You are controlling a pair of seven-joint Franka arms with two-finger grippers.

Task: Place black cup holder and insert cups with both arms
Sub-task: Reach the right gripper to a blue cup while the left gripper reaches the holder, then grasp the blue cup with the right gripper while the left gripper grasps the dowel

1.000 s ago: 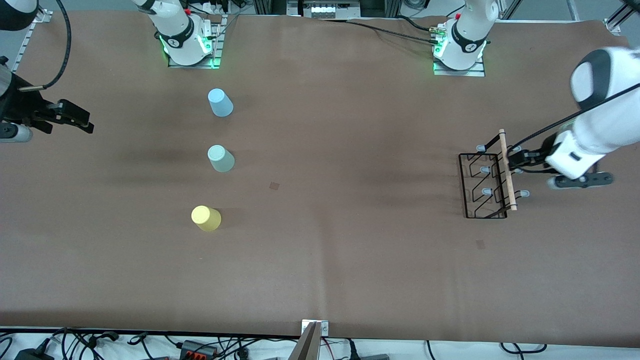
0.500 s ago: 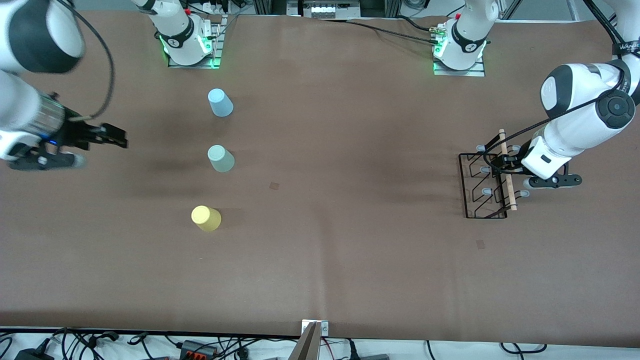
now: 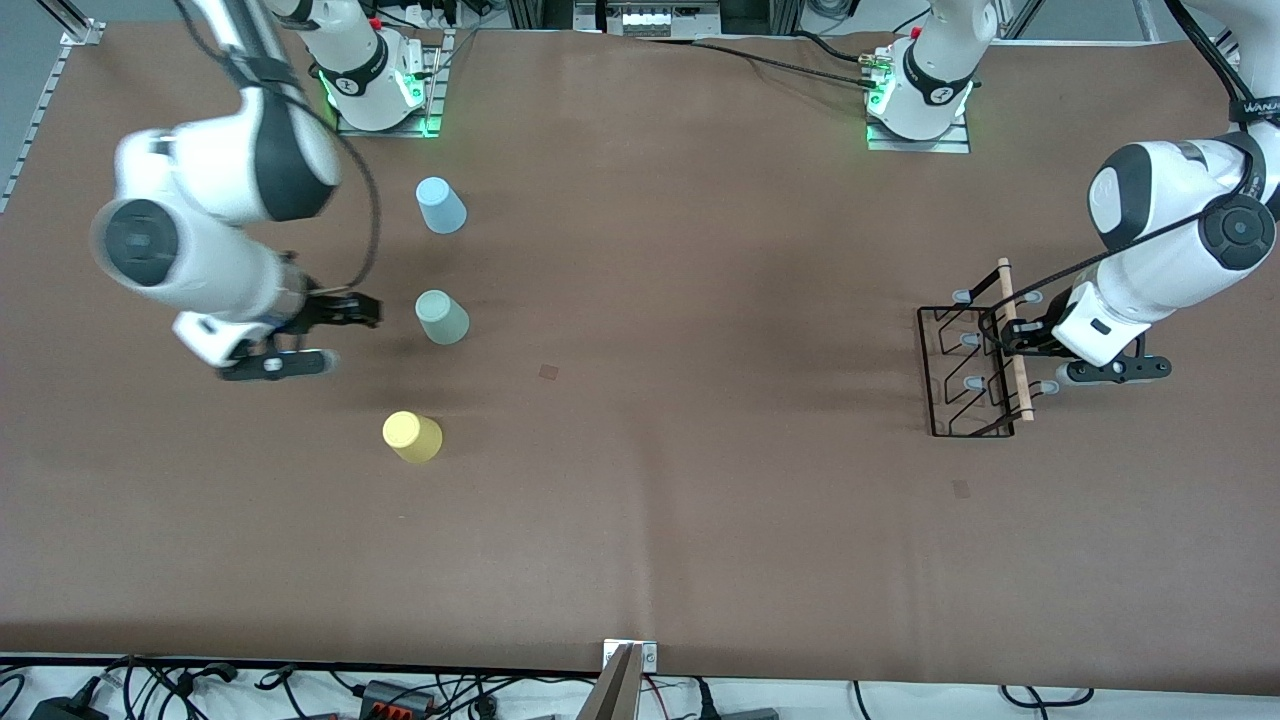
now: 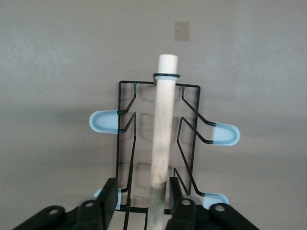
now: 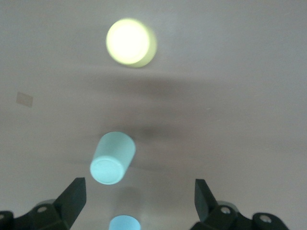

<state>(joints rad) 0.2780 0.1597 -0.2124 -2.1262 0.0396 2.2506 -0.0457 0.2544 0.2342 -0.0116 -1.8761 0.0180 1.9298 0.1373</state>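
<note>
The robot's right gripper needs to next move to the mint cup, between the blue cup and yellow cup, and close around the mint cup's upper part (image 3: 437, 310) (image 5: 108, 167).
The black cup holder (image 3: 965, 372) stands near the left arm's end of the table, its wooden handle (image 3: 1014, 340) on top. My left gripper (image 3: 1003, 336) is open with a finger on each side of the handle (image 4: 163, 129); in the left wrist view (image 4: 141, 191) the pegs' pale tips (image 4: 103, 121) stick out sideways. The blue cup (image 3: 440, 204), mint cup (image 3: 441, 316) and yellow cup (image 3: 411, 436) stand in a row toward the right arm's end. My right gripper (image 3: 352, 309) is open and empty beside the mint cup (image 5: 112, 158). The right wrist view (image 5: 140, 191) also shows the yellow cup (image 5: 130, 42) and blue cup (image 5: 123, 223).
The brown table cover (image 3: 680, 500) lies bare through the middle and toward the front camera. Two small tape squares (image 3: 548, 372) (image 3: 961, 488) mark it. The arm bases (image 3: 380, 90) (image 3: 920, 100) stand along the table's edge farthest from the front camera.
My right arm has swung in from the table's end and brought its gripper up beside the mint cup. My left gripper has closed in over the holder's handle and shifted slightly.
</note>
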